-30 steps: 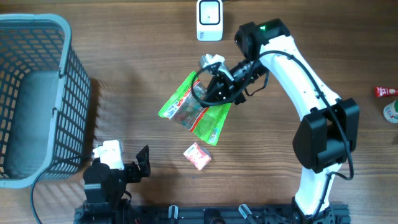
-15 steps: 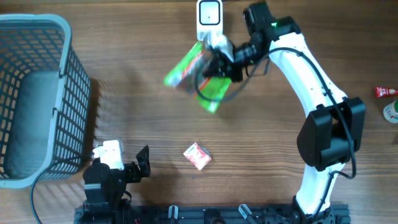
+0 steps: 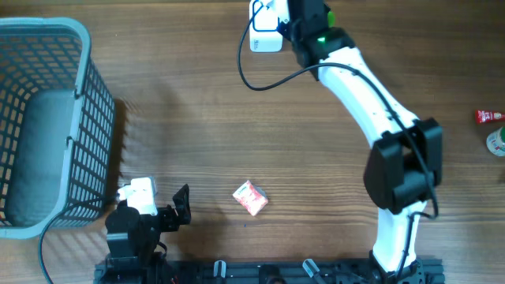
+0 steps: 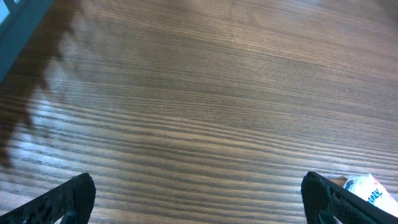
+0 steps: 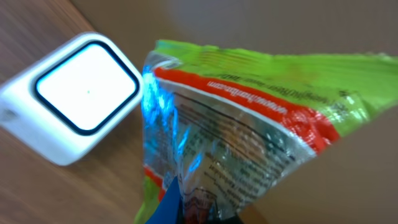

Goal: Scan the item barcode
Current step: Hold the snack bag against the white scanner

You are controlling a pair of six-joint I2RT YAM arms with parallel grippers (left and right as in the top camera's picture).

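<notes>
I need to release the snack packet from my right gripper on the bare wood (image 3: 427,101) near the red tube, toward the scanner.
The item is a green and red snack packet (image 5: 249,118) with a shiny printed back. My right gripper (image 5: 208,218) is shut on its lower end and holds it up beside the white barcode scanner (image 5: 74,93). The scanner's window lies just left of the packet. From overhead the scanner (image 3: 264,30) sits at the table's far edge, with the right gripper (image 3: 286,17) right next to it. Only a green bit of the packet itself shows in the overhead view. My left gripper (image 3: 177,207) rests open near the front edge, its fingers (image 4: 74,196) wide apart over bare wood.
A grey plastic basket (image 3: 47,118) stands at the left. A small red and white sachet (image 3: 250,197) lies on the wood near the left gripper and also shows in the left wrist view (image 4: 370,190). A red tube (image 3: 489,117) lies at the right edge.
The right arm has carried the packet from over the table's middle away to the scanner, at the far edge of the overhead view. The left arm has not moved.
</notes>
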